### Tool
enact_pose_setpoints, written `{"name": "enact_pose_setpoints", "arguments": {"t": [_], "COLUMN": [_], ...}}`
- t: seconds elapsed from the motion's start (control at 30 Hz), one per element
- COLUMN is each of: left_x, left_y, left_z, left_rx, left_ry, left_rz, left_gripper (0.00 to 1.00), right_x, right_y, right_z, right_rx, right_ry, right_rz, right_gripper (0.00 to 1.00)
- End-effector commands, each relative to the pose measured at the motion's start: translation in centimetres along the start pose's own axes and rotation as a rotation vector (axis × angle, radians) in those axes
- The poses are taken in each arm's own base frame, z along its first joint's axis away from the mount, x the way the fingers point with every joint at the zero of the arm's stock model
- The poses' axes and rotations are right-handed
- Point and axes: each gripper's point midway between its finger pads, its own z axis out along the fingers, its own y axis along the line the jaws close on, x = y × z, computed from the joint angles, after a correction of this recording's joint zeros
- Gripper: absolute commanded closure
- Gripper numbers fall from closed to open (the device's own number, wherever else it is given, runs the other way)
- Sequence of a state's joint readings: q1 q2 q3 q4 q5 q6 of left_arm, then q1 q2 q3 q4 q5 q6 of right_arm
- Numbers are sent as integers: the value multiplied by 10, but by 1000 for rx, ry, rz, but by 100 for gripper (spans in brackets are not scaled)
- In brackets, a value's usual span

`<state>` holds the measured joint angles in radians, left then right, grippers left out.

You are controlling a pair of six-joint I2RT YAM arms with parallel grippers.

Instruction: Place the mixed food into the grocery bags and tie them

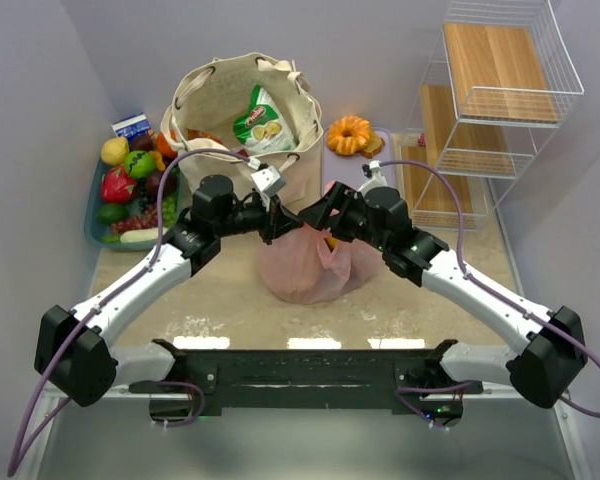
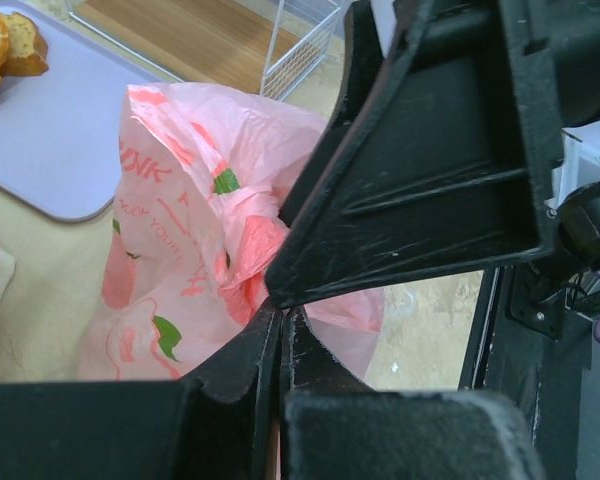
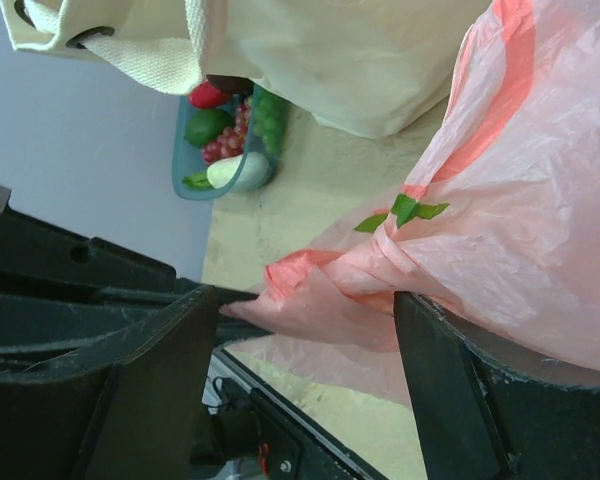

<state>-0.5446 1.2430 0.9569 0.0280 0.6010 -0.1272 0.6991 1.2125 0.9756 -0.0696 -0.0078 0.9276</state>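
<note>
The end of the pink bag's twisted piece is pinched in my left gripper, so my right gripper will hold it while my left gripper takes the pink bag's gathered top (image 3: 388, 250).
The pink plastic bag (image 1: 305, 265) with red fruit prints sits mid-table, its top gathered. My left gripper (image 1: 273, 222) is shut on a twisted strip of the pink bag (image 2: 180, 250), the film pinched at the tips of my left gripper (image 2: 282, 312). My right gripper (image 3: 305, 312) is open, and the pink bag's (image 3: 500, 180) bunched handle runs across the gap between its fingers (image 3: 150, 370). Behind stands the cream canvas tote (image 1: 230, 100) holding a green-and-white snack packet (image 1: 263, 122). An orange ring cake (image 1: 349, 134) lies on a lavender tray (image 1: 385, 165).
A blue basket of fruit (image 1: 130, 190) sits at the left, with a small blue carton (image 1: 132, 126) behind it. A white wire shelf with wooden boards (image 1: 500, 90) stands at the back right. A small brown pastry (image 2: 25, 45) lies beside the ring cake.
</note>
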Motion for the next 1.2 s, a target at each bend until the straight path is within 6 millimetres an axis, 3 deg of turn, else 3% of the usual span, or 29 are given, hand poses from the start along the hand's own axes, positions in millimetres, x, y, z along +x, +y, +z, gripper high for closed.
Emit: {"name": "enact_pose_setpoints", "arguments": {"t": [0.0, 0.47, 0.7, 0.83, 1.07, 1.17], "left_x": [-17, -16, -12, -6, 8, 12], "left_y": [-15, -36, -51, -55, -74, -77], "left_z": [-4, -2, 0, 4, 10, 13], "left_rx": [46, 121, 178, 186, 248, 254], "left_ry": [-63, -70, -66, -46, -1, 9], "left_rz": [64, 92, 127, 143, 173, 196], "left_gripper": [100, 100, 100, 100, 100, 100], "right_x": [-13, -12, -11, -12, -17, -18], "right_y": [5, -6, -7, -8, -4, -1], "right_z": [9, 28, 34, 33, 24, 21], "right_rx": [-26, -17, -13, -15, -35, -52], "right_ry": [-71, -113, -112, -121, -147, -146], "right_rz": [54, 131, 135, 139, 125, 121], "right_gripper": [25, 24, 29, 38, 63, 84]}}
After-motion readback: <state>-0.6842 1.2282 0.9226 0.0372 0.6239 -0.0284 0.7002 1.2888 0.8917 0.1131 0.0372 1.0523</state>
